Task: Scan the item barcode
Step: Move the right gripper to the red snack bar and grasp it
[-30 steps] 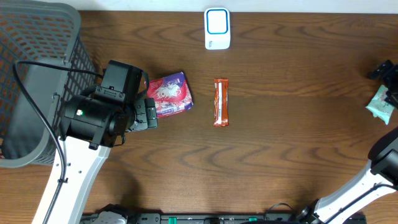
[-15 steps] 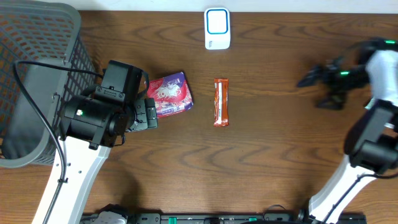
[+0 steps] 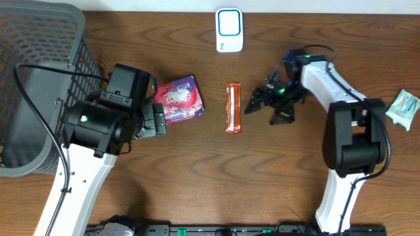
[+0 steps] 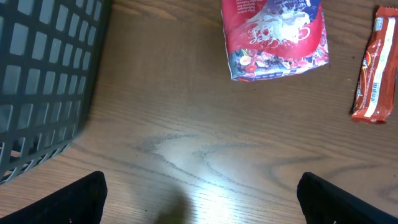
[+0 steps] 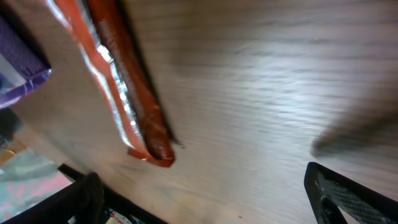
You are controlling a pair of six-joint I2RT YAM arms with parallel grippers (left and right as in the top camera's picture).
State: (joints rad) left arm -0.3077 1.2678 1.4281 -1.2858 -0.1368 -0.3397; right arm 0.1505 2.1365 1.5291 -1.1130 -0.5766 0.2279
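Observation:
The orange snack bar is next: my right gripper should move to the orange snack bar's near half [image 3: 233, 115] [image 5: 121, 93], just short of the bar's middle, and close there.
An orange snack bar [image 3: 233, 107] lies lengthwise at the table's middle; the right wrist view shows it as well [image 5: 124, 93]. A purple and red snack pouch [image 3: 178, 99] lies to its left and fills the top of the left wrist view [image 4: 273, 37]. At the back edge stands a white scanner [image 3: 229, 30] with a blue-framed face. My right gripper [image 3: 268, 110] is open just right of the bar, touching nothing, and looks the same from its wrist [image 5: 211, 205]. My left gripper [image 3: 156, 121] is open beside the pouch's left end, with only bare wood between its fingers [image 4: 202, 205].
A dark mesh basket [image 3: 39, 78] fills the left side, close to my left arm, and its wall shows in the left wrist view [image 4: 43, 74]. A teal packet [image 3: 402, 108] lies near the right edge. Bare wood stretches along the front.
My right arm has swung from the far right edge leftward to just beside the orange bar. The teal packet now lies alone at the right edge. The left arm has not moved.

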